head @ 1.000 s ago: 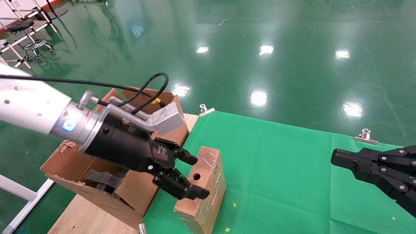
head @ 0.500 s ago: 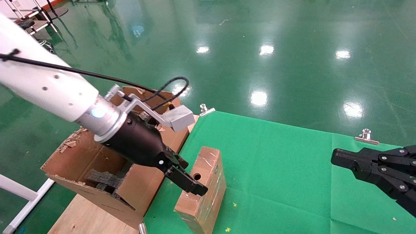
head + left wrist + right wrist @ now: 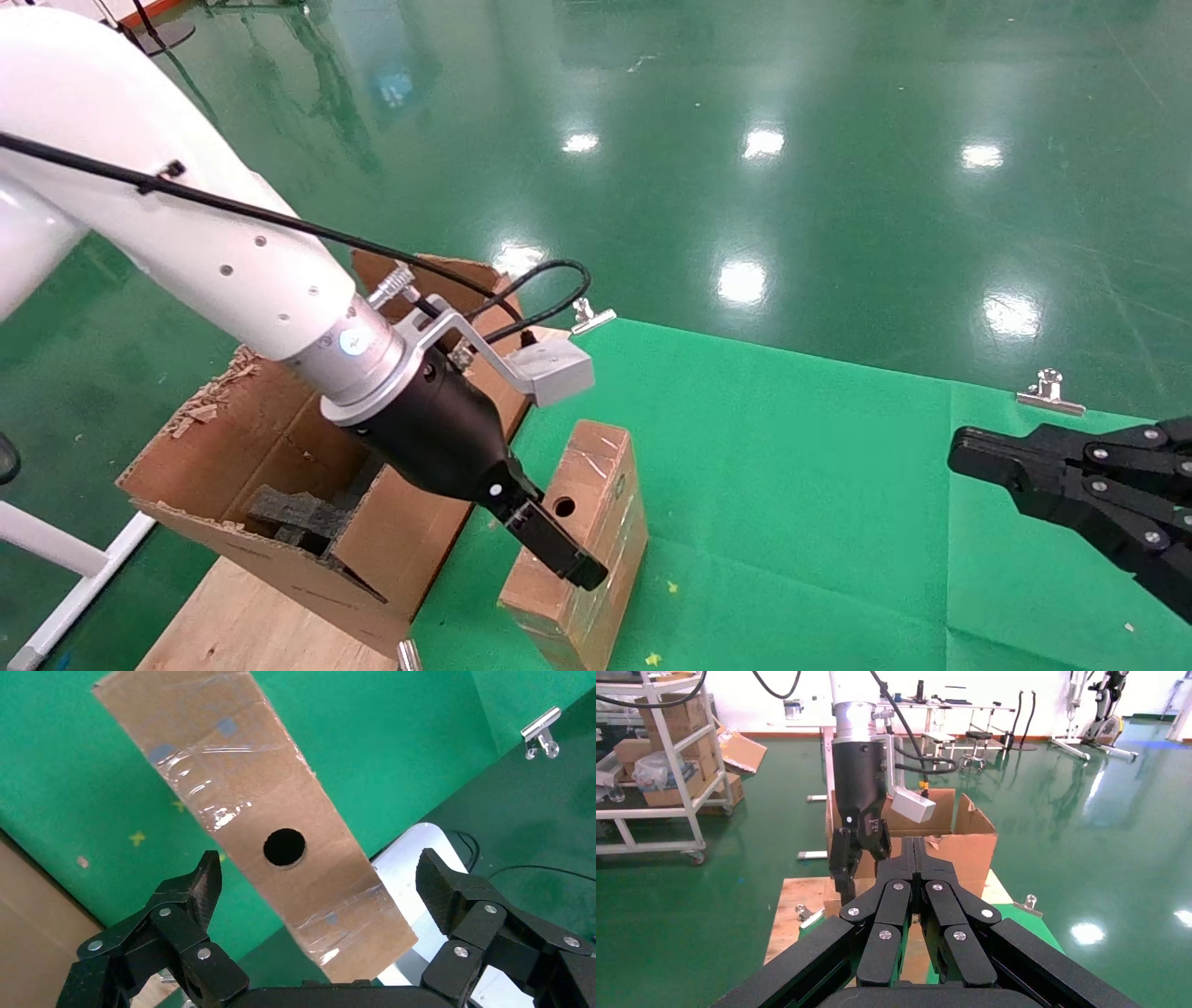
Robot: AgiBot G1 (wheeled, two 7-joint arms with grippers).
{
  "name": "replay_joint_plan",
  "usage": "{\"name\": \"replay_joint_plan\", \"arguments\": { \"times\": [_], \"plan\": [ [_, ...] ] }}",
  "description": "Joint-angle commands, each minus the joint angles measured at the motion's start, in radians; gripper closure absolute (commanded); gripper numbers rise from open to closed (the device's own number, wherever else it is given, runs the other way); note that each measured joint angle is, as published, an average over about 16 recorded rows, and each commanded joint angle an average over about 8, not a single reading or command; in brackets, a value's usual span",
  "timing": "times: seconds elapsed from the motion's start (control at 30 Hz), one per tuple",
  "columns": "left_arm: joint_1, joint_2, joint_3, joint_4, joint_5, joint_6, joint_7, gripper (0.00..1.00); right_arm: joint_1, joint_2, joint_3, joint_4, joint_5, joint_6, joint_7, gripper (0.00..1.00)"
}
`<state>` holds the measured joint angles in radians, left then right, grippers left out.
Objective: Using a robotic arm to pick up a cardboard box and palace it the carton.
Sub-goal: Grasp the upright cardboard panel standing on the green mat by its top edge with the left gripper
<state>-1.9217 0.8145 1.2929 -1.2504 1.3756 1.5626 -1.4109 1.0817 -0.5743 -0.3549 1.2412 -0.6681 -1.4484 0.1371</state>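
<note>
The cardboard box has long sides [image 3: 598, 546] [image 3: 353, 846] and a round hole. Next, I close my left gripper on those sides, just to the near side of the box's hole.
The small taped cardboard box [image 3: 605, 466] with a round hole stands on its long edge on the green cloth. In the left wrist view the box [image 3: 232, 790] runs between my open fingers. My left gripper [image 3: 566, 552], on the white robotic arm [image 3: 214, 252], is open and straddles the near end of the box without gripping it. One finger [image 3: 202, 888] is on each side, apart from the cardboard. The large flapped carton [image 3: 391, 550] stands just left of the box. My right gripper [image 3: 968, 457] is shut and empty, parked at the right, and also shows in its wrist view [image 3: 919, 843].
Black foam pieces [image 3: 289, 517] lie inside the carton. The carton sits on a wooden board [image 3: 242, 624]. Metal clips [image 3: 591, 315] [image 3: 1049, 387] pin the green cloth [image 3: 792, 466] at its far edge. Shiny green floor lies beyond.
My left arm has swung right and tilted steeper. Its gripper has come down from beside the box to straddle the box's near end. The right arm has not moved.
</note>
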Motion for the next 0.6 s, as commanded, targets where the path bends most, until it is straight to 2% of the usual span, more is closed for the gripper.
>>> {"name": "replay_joint_plan", "arguments": {
  "times": [0.03,0.17,0.2,0.6],
  "plan": [
    [-0.001,0.009,0.012,-0.002,0.001,-0.004,-0.01,0.46,0.0,0.0,0.0,0.0,0.0,0.0,0.0,0.0],
    [-0.003,0.019,0.026,-0.007,0.007,-0.008,-0.018,0.94,0.0,0.0,0.0,0.0,0.0,0.0,0.0,0.0],
    [-0.004,0.02,0.028,-0.008,0.008,-0.009,-0.018,1.0,0.0,0.0,0.0,0.0,0.0,0.0,0.0,0.0],
    [-0.005,0.021,0.03,-0.009,0.009,-0.012,-0.019,1.0,0.0,0.0,0.0,0.0,0.0,0.0,0.0,0.0]
  ]
}}
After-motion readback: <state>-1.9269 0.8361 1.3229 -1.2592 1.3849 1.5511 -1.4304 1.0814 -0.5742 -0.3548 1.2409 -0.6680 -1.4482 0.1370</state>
